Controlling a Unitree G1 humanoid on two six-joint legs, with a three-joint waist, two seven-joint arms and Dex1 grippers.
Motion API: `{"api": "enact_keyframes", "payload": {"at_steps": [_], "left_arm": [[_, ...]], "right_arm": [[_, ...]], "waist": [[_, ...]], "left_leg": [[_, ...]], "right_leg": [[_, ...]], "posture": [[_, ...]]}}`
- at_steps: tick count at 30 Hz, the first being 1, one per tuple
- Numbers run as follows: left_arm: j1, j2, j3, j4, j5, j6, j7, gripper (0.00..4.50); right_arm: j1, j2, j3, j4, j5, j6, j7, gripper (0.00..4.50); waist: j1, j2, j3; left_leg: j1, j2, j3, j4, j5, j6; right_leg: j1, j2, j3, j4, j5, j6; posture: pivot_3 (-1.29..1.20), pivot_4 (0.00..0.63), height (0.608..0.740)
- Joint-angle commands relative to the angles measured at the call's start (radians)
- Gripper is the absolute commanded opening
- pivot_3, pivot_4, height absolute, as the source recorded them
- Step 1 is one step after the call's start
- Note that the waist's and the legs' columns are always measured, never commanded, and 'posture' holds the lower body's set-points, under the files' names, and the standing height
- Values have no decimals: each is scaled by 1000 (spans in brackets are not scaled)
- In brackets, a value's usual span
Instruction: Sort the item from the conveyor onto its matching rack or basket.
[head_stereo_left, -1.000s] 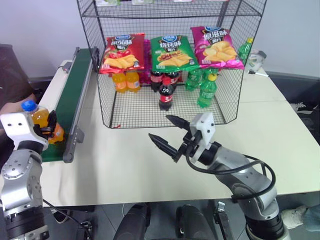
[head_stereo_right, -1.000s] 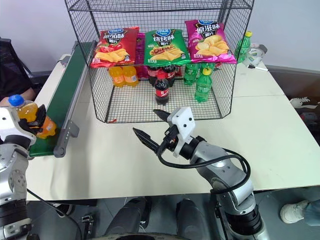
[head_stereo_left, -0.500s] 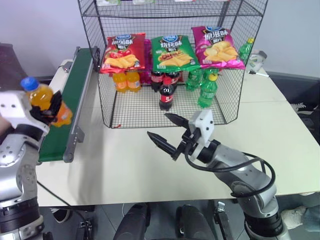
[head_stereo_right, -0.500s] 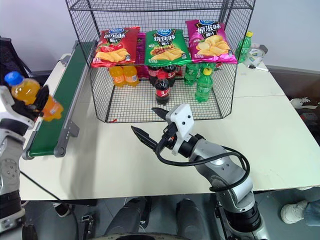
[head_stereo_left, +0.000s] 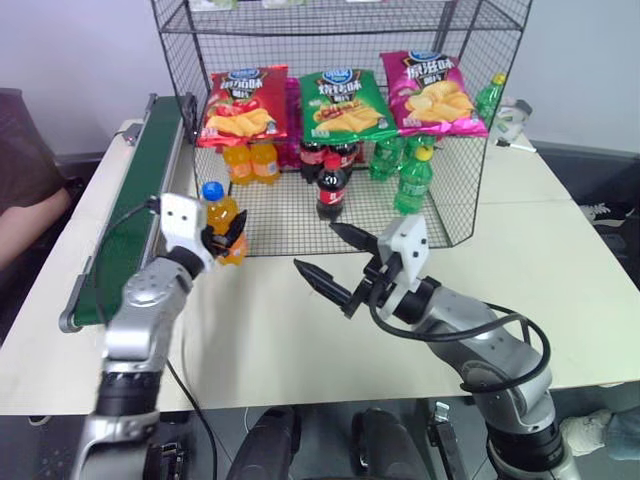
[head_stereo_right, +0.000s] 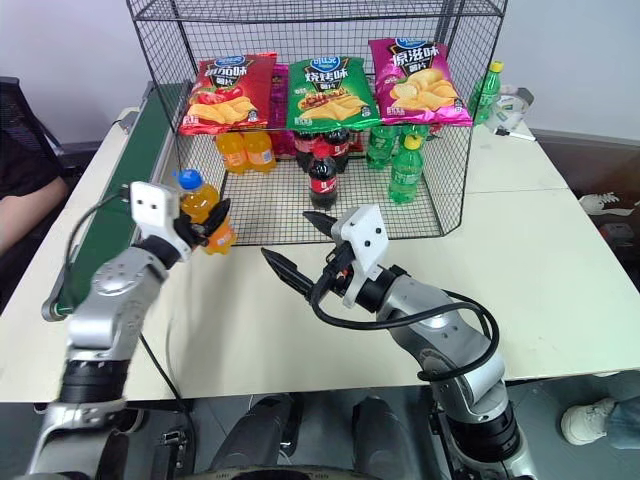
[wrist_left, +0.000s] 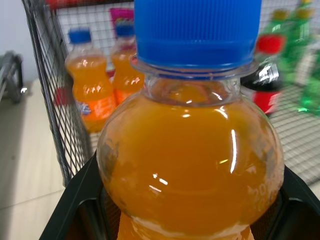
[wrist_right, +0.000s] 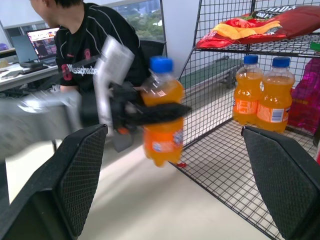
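My left gripper should release the orange soda bottle on the wire rack's bottom in front of the standing orange bottles (head_stereo_left: 256, 242).
My left gripper (head_stereo_left: 229, 233) is shut on the item, a small orange soda bottle (head_stereo_left: 221, 216) with a blue cap, held upright above the table. It hangs just in front of the left front corner of the black wire rack (head_stereo_left: 470, 180). The left wrist view has the bottle (wrist_left: 190, 150) up close, with orange soda bottles (wrist_left: 92, 95) inside the rack behind it. To the left runs the dark-green conveyor (head_stereo_left: 140, 200). My right gripper (head_stereo_left: 315, 248) stands open over the table's middle, pointing left toward the bottle (wrist_right: 161, 120), holding nothing.
The rack's front carries red (head_stereo_left: 245, 105), green (head_stereo_left: 345, 100) and pink (head_stereo_left: 440, 92) chip bags. Below them stand orange (head_stereo_left: 252, 162), cola (head_stereo_left: 332, 185) and green (head_stereo_left: 415, 180) bottles. A person (head_stereo_left: 30, 200) sits beyond the conveyor on the left.
My left arm has swung right, carrying the orange bottle from over the conveyor's near end to the rack's left front corner. The right arm has stayed where it was.
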Motion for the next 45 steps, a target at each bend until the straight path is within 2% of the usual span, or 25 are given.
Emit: {"api": "enact_keyframes", "payload": {"at_steps": [1,5,14,23,25,29,35,45], "left_arm": [[-132,-76,11,161,53,-203,46,2660],[-239,-146,-4,387,100,-338,60,2660],[-399,-184,9,741,146,-536,81,2660],[-451,-188,24,924,147,-638,101,2660],[-449,-189,30,932,133,-636,83,2660],[-425,-184,38,903,130,-627,70,4432],[-377,-183,45,788,106,-600,35,4481],[-239,-159,42,480,87,-448,14,4481]], "right_arm": [[-14,12,-4,-35,-5,-17,-13,4500],[-15,12,-8,-26,-18,-16,-23,4500],[8,-24,-16,-24,-59,-13,-31,4500],[28,-22,-11,-27,-75,-27,-23,4500],[31,-21,-10,-28,-76,-28,-21,4500],[34,-21,-7,-32,-77,-28,-18,4500],[35,-16,0,-47,-73,-17,-18,4500],[20,-7,0,-72,-56,16,-36,4500]], "waist": [[5,0,0],[18,-1,0],[18,-1,0],[17,-1,0],[17,-1,0],[17,-1,0],[16,-1,0],[15,-1,0]], "left_leg": [[0,0,0,0,0,0],[0,-1,0,3,0,0],[0,-1,0,3,0,0],[0,-1,0,3,0,0],[0,-1,0,3,0,0],[0,-1,0,3,0,0],[0,-1,0,4,0,0],[0,-1,0,4,0,0]], "right_leg": [[0,0,0,0,0,0],[1,0,-1,0,0,0],[1,1,-1,1,0,1],[1,2,-1,2,0,1],[1,2,-1,2,0,1],[1,2,-1,2,0,1],[1,2,-1,3,0,1],[1,2,-1,3,0,1]], "posture": [[0,150,740],[0,150,740],[0,150,740],[0,150,740],[0,150,740],[0,150,740],[0,150,740],[0,150,740]]}}
